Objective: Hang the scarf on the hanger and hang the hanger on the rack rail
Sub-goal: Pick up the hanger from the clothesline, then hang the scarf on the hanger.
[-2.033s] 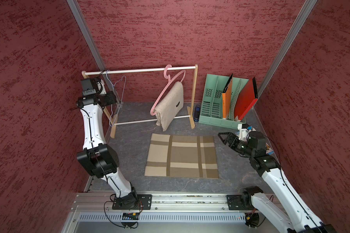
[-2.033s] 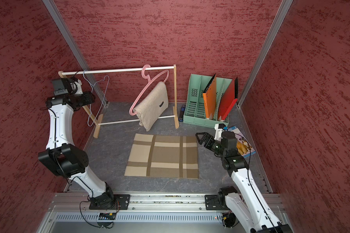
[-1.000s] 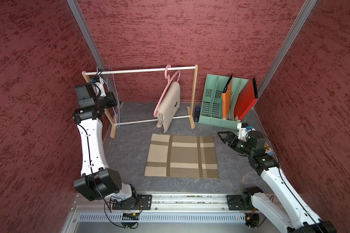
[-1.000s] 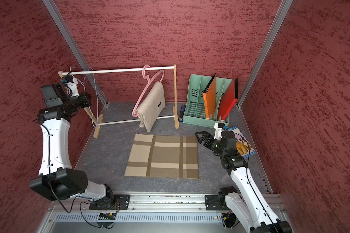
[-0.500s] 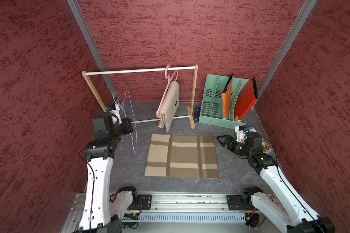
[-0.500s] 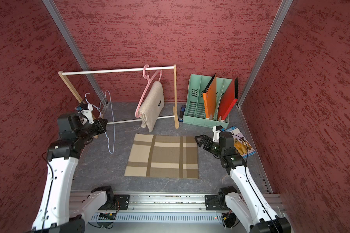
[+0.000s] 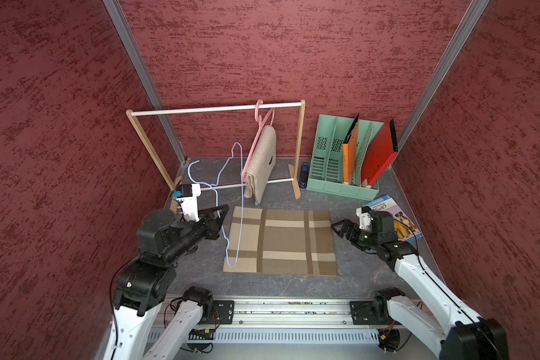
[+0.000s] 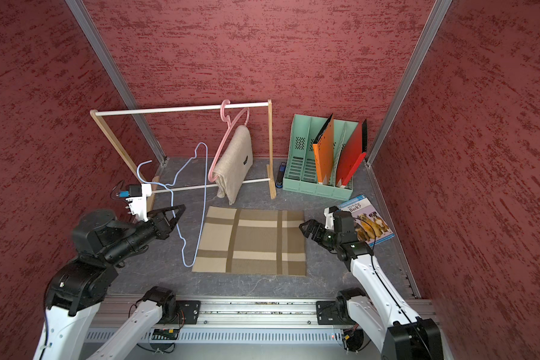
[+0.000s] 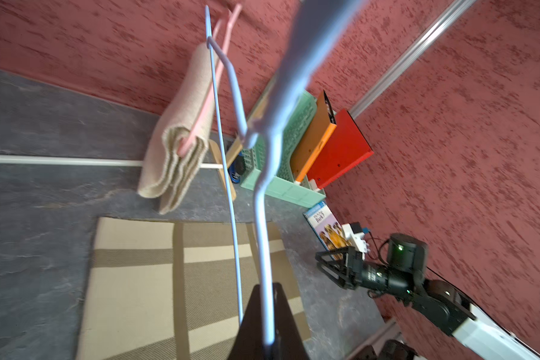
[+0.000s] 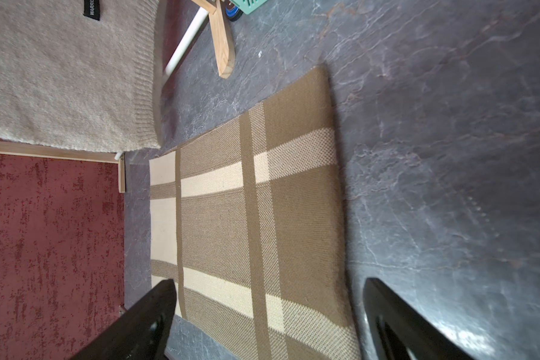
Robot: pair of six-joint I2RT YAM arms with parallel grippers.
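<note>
The robot's right gripper will next move to the middle of the scarf's edge (image 7: 333, 242) (image 10: 343, 255) nearest the book, between the cream stripes, and close there.
A folded brown and cream plaid scarf (image 7: 281, 241) (image 8: 253, 241) lies flat on the grey floor. My left gripper (image 7: 221, 213) (image 8: 178, 212) is shut on a light blue wire hanger (image 7: 238, 218) (image 8: 202, 202). It holds the hanger in the air over the scarf's left edge, hook pointing left. In the left wrist view the hanger's wire (image 9: 262, 243) runs out from between the closed jaws of that gripper (image 9: 264, 286). My right gripper (image 7: 339, 229) (image 8: 304, 229) (image 10: 268, 282) is open and empty, low beside the scarf's right edge (image 10: 247, 218).
A wooden clothes rack (image 7: 215, 109) stands at the back, with a pink hanger carrying a beige knit cloth (image 7: 261, 162). A green file organiser (image 7: 334, 156) with orange and red folders is at the back right. A book (image 7: 399, 215) lies behind my right arm.
My left arm has taken the blue hanger off the rack's left end and carried it up and forward to the scarf's left edge. My right gripper has sunk slightly toward the scarf.
</note>
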